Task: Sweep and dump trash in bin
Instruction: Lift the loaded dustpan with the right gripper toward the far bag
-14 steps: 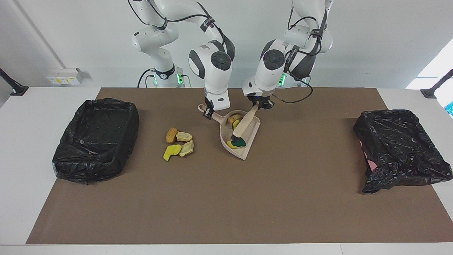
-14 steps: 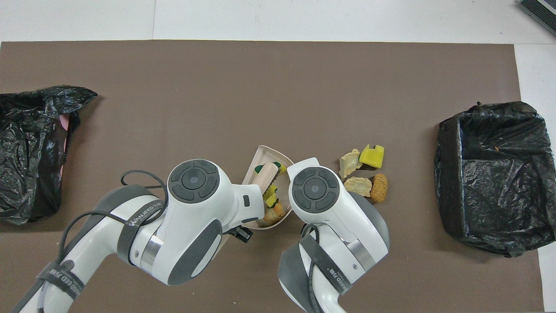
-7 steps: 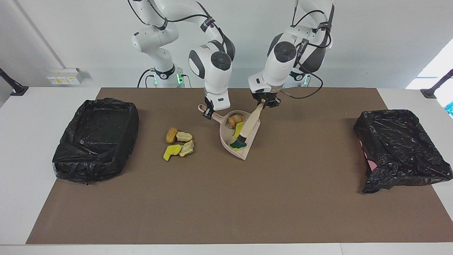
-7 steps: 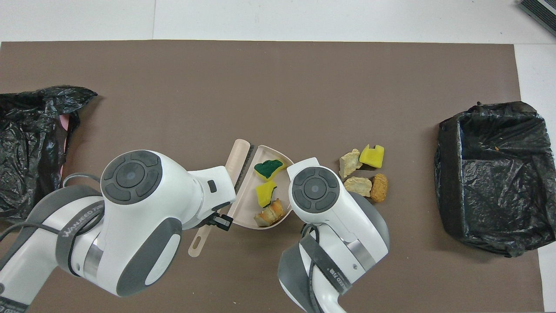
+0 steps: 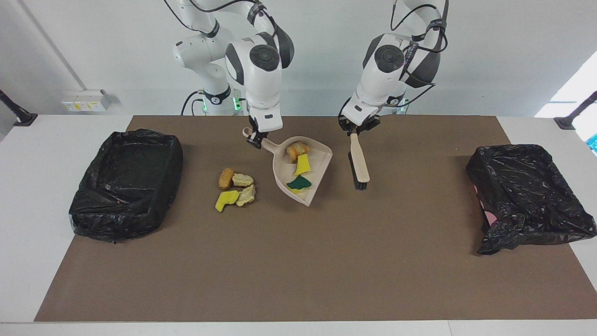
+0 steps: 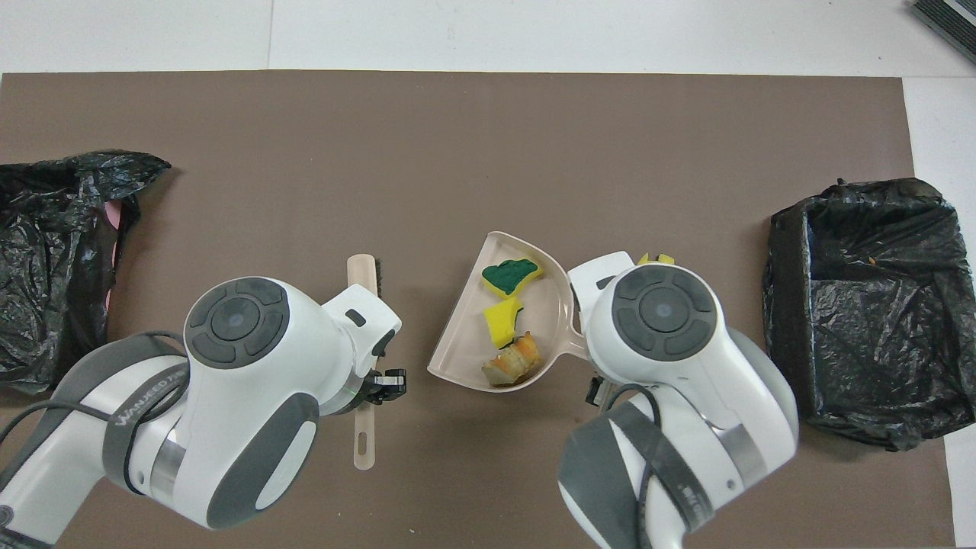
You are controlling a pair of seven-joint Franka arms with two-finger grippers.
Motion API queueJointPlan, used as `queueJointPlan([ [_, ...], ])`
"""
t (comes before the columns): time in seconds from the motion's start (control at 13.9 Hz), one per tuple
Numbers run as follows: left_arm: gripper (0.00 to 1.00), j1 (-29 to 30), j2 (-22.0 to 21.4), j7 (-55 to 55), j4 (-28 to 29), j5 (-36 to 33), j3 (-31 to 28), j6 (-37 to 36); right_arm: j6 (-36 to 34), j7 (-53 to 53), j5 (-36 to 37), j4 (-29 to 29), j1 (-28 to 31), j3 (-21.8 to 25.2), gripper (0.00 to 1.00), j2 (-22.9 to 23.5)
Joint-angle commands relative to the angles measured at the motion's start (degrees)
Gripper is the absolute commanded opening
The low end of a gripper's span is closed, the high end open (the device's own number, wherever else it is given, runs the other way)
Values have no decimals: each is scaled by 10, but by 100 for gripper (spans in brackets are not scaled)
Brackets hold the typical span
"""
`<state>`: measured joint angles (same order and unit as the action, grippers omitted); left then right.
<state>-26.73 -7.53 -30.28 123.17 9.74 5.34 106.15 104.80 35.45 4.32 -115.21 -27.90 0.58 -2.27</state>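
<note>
My left gripper should go to the brown mat (image 6: 440, 444) between my arms. It will put the brush down there, on the open mat to the left of the small pile of scraps. The brush's bristles are now still above the mat.
My right gripper (image 5: 254, 138) is shut on the handle of the beige dustpan (image 5: 281, 173) and holds it well above the mat. In the pan lie a brown lump (image 5: 297, 149), a yellow sponge piece (image 5: 303, 164) and a green-backed piece (image 5: 298, 183). Several more pieces of trash (image 5: 235, 189) lie on the mat beside the pan, toward the right arm's end. My left gripper (image 5: 357, 131) is shut on the handle of the brush (image 5: 359, 163), whose bristles are above the mat beside the pan. In the overhead view the dustpan (image 6: 456, 355) and the brush (image 6: 364, 446) lie apart.
A black-bag-lined bin (image 5: 126, 182) stands at the right arm's end of the brown mat. A crumpled black bag (image 5: 527, 196) over something pink lies at the left arm's end. Both also show in the overhead view, the bin (image 6: 869, 305) and the bag (image 6: 53, 259).
My left gripper pulled the brush out of the dustpan and carried it aside toward the left arm's end. My right gripper rose and carried the pan toward the loose trash.
</note>
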Motion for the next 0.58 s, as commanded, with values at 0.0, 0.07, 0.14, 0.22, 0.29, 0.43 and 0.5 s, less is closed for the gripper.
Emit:
queueJointPlan([
  [0.0,0,-2,-47,-28,50,7,2,13,-29,75,15,-6,55,-3,0,-51],
  [0.07,0,-4,-45,-30,53,9,4,15,-40,114,21,-6,83,-3,0,-69],
  [0.14,0,-19,-42,-40,68,18,4,30,-51,152,25,-6,120,-3,0,-86],
  [0.22,0,-33,-42,-49,89,27,4,60,-57,185,25,-6,159,-3,0,-100],
  [0.29,0,-54,-42,-59,112,30,5,89,-58,219,25,-5,194,-2,0,-111],
  [0.43,0,-95,-43,-85,143,41,5,132,-66,285,25,-6,278,-2,0,-119],
  [0.5,0,-120,-42,-101,152,44,5,143,-58,325,25,-6,330,-1,0,-118],
])
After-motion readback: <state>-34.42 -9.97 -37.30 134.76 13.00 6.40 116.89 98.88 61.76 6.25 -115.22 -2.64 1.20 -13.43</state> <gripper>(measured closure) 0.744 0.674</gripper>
